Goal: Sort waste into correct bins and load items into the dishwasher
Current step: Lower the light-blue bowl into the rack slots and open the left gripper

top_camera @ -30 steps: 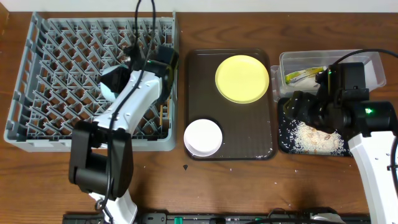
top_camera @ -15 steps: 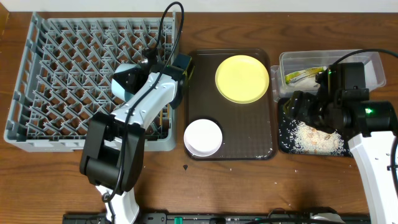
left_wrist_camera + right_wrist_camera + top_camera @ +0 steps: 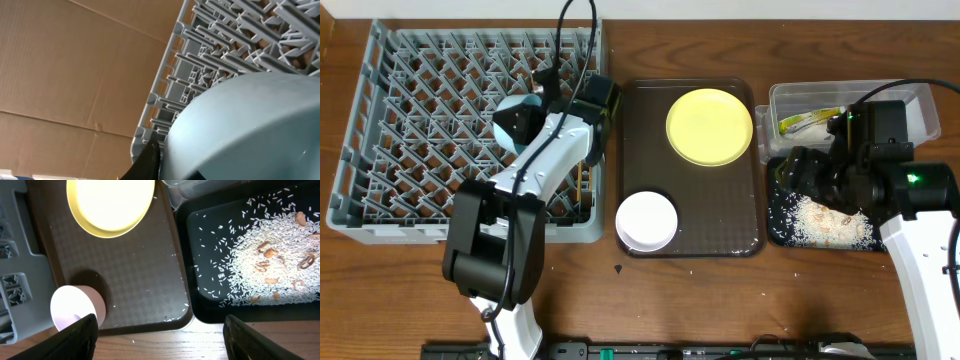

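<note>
The robot's left gripper should release the light blue bowl among the grey dish rack wires (image 3: 533, 109) near the brown tray.
My left gripper (image 3: 528, 112) is shut on the light blue bowl (image 3: 510, 122) and holds it tilted over the right part of the grey dish rack (image 3: 410, 120). In the left wrist view the bowl (image 3: 250, 125) fills the lower right, with the rack (image 3: 220, 45) behind it. Wooden chopsticks (image 3: 582, 183) lie in the rack near its right edge. The yellow plate (image 3: 710, 126) and white bowl (image 3: 647, 220) sit on the brown tray. My right gripper (image 3: 172, 340) is open and empty above the black tray (image 3: 778, 225) holding rice (image 3: 270, 245). The wrapper (image 3: 808, 120) lies in the clear tub (image 3: 910, 98). No napkin shows.
The dark brown serving tray (image 3: 720, 210) lies between the rack and the bins; it also shows in the right wrist view (image 3: 145, 275), with the plate (image 3: 110, 202) and white bowl (image 3: 75, 307). A few rice grains are scattered on it. A small dark speck (image 3: 619, 268) lies on the wooden table.
My left arm has shifted the light blue bowl a little to the right and toward the back over the rack. The right arm has not moved.
</note>
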Controlling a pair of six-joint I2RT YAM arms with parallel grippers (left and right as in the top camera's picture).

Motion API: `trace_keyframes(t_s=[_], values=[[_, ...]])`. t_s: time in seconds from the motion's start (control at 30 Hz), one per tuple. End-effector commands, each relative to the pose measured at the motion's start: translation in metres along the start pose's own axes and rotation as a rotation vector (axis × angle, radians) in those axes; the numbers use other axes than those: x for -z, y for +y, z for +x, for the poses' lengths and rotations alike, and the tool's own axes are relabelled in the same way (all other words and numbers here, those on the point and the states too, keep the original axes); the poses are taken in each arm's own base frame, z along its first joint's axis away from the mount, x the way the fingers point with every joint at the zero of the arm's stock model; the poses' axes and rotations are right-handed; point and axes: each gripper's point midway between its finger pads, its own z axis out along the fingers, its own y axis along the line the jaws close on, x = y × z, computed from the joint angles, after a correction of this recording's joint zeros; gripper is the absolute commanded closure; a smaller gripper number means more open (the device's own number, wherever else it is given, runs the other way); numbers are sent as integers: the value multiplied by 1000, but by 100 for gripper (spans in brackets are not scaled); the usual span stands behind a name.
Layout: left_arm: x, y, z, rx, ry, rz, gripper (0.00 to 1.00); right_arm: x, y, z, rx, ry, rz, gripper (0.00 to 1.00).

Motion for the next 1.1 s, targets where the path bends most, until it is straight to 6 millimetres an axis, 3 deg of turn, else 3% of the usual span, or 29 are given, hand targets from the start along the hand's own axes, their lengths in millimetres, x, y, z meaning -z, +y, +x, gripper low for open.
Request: trace_keyframes(t_s=[0.0, 0.27, 0.63, 1.07], values=[[-2, -9, 2, 13, 10, 20, 91, -1, -4, 0, -20, 0, 12, 22], [3, 33, -13, -57, -75, -228, 92, -1, -4, 0, -20, 1, 13, 22], [-2, 0, -3, -13, -14, -39, 93, -1, -4, 0, -20, -1, 12, 21], [-9, -10, -6, 36, -8, -33, 92, -1, -4, 1, -20, 5, 14, 22]])
